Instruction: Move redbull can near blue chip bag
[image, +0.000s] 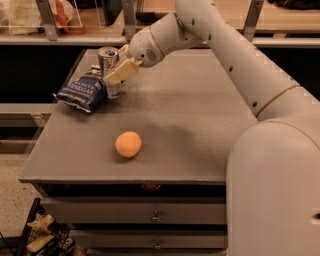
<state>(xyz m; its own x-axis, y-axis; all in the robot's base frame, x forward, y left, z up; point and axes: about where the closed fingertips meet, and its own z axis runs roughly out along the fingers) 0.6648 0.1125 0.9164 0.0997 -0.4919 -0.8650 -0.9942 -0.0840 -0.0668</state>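
Observation:
My gripper needs to set the redbull can down upright against the near edge of the blue chip bag (98, 109).
The redbull can (107, 59), a slim silver can with a shiny top, is held upright just above the far left of the grey table (200, 130). My gripper (117, 72) is shut on the can, with a cream-coloured finger (121, 73) across its front. The blue chip bag (82, 90), dark navy with white "VINEGAR" lettering, lies flat just left of the can, and the can's base is at the bag's right edge. My white arm reaches in from the right.
An orange ball (128, 144) sits on the table nearer the front, left of centre. Drawers with handles (156, 216) lie below the tabletop. A shelf rail runs along the back (60, 39). The table's left edge is close to the bag.

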